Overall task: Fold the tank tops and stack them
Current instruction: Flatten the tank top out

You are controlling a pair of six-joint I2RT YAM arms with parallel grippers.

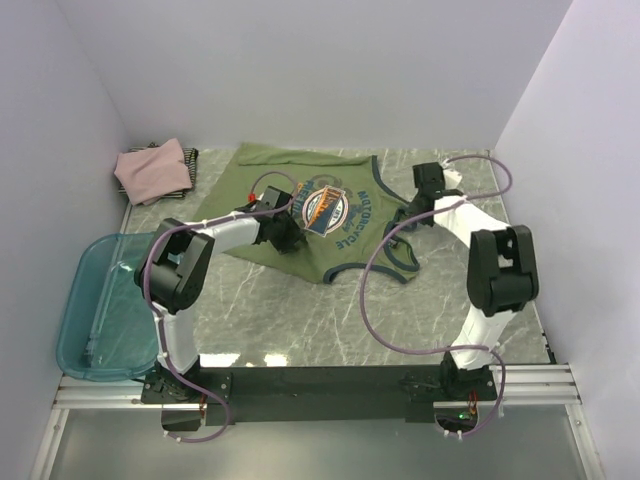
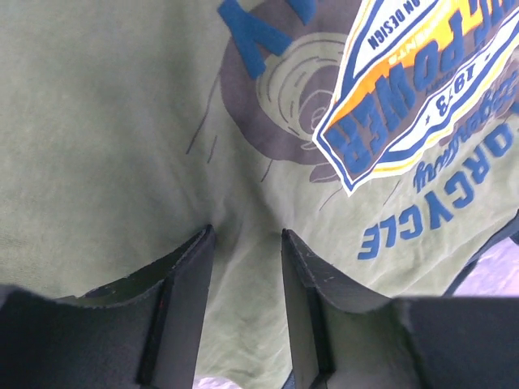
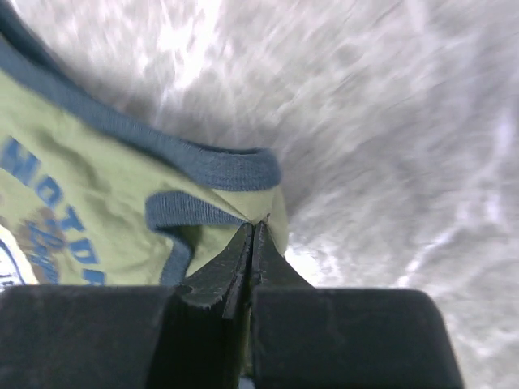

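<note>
The olive-green tank top's shoulder strap is doubled over; next my right gripper opens, grabs the strap's folded corner [image 3: 277, 215] and pulls it flat.
The olive-green tank top [image 1: 290, 175] with navy trim lies spread at the back middle of the table, its orange-blue graphic [image 1: 325, 208] facing up. My left gripper [image 1: 285, 238] rests on its near-left part. In the left wrist view it [image 2: 246, 232] is open, fingertips pressed on the green cloth [image 2: 122, 121] with a fold bulging between them. My right gripper [image 1: 408, 222] is at the shirt's right side. In the right wrist view it [image 3: 254, 223] is shut on a navy-trimmed shoulder strap [image 3: 211, 170]. The dusty-pink tank top [image 1: 152, 170] lies folded at the back left on the dark striped one [image 1: 190, 158].
A teal plastic bin [image 1: 100, 305] sits at the left edge beside the left arm. White walls close in the table on the left, back and right. Purple cables loop over both arms. The marble tabletop [image 1: 300, 320] shows in front of the shirt.
</note>
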